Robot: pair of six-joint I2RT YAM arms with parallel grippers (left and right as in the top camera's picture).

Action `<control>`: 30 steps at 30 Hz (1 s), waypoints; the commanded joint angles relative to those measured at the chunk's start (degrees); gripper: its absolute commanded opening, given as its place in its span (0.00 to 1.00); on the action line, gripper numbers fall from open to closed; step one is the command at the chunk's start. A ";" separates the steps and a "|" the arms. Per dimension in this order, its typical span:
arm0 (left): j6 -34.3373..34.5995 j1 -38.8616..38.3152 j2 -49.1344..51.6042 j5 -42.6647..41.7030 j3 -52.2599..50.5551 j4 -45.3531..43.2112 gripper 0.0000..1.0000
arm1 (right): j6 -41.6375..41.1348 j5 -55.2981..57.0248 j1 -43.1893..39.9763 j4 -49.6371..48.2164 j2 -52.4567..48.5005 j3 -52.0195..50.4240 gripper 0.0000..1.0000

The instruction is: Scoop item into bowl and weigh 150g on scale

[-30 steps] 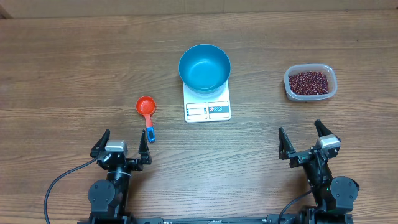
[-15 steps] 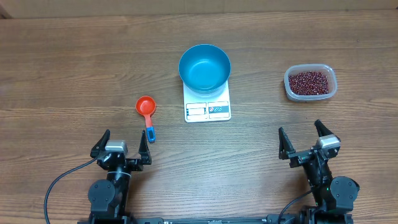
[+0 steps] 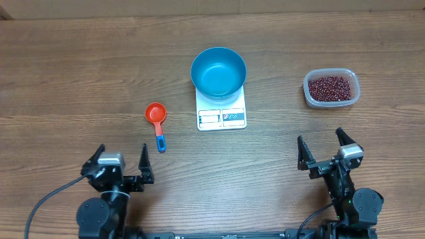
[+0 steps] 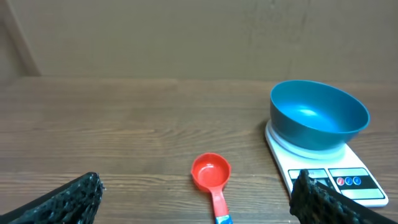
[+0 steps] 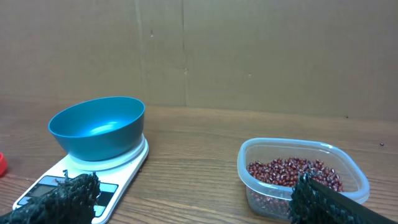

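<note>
The robot's left gripper needs to close on the rim (image 3: pixel 146 112) (image 4: pixel 192 169) of the red scoop, on the side facing away from the white scale.
The blue bowl (image 3: pixel 218 73) stands empty on the white scale (image 3: pixel 222 117) at mid table. The item, dark red beans (image 3: pixel 329 87), fills a clear tub (image 3: pixel 352 93) at the right. A red scoop (image 3: pixel 156 114) with a blue-tipped handle lies left of the scale. My left gripper (image 3: pixel 122 154) is open near the front edge, below and left of the scoop, holding nothing. In the left wrist view, the scoop (image 4: pixel 210 172) lies ahead between the wide jaws of the gripper (image 4: pixel 196 199), with the bowl (image 4: pixel 318 115) to the right. My right gripper (image 3: pixel 321 147) is open and empty in front of the tub (image 5: pixel 301 155).
The scale's display panel (image 3: pixel 221 118) faces the front edge. A brown wall rises behind the table's far edge (image 5: pixel 186 107). Bare wood surrounds the objects. A black cable (image 3: pixel 50 199) trails from the left arm at the front left.
My left gripper has shifted left and back toward the front edge, still open. The right arm and all objects have stayed put.
</note>
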State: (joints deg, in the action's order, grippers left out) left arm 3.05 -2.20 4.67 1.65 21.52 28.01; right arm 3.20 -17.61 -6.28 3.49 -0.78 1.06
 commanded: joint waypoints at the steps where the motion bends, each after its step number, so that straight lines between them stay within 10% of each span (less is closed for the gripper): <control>1: 1.27 0.35 5.38 1.75 5.92 1.42 1.00 | -0.20 0.13 0.33 -0.20 0.61 -0.61 1.00; 21: 2.25 0.35 66.40 -2.25 60.19 31.67 1.00 | -0.20 0.13 0.33 -0.20 0.61 -0.61 1.00; 30: 2.10 0.37 85.50 -2.12 68.26 35.89 1.00 | -0.20 0.13 0.33 -0.20 0.61 -0.61 1.00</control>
State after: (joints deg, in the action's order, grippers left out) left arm 4.49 -2.20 87.26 -0.01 88.16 63.72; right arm 3.20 -17.63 -6.26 3.55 -0.73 1.06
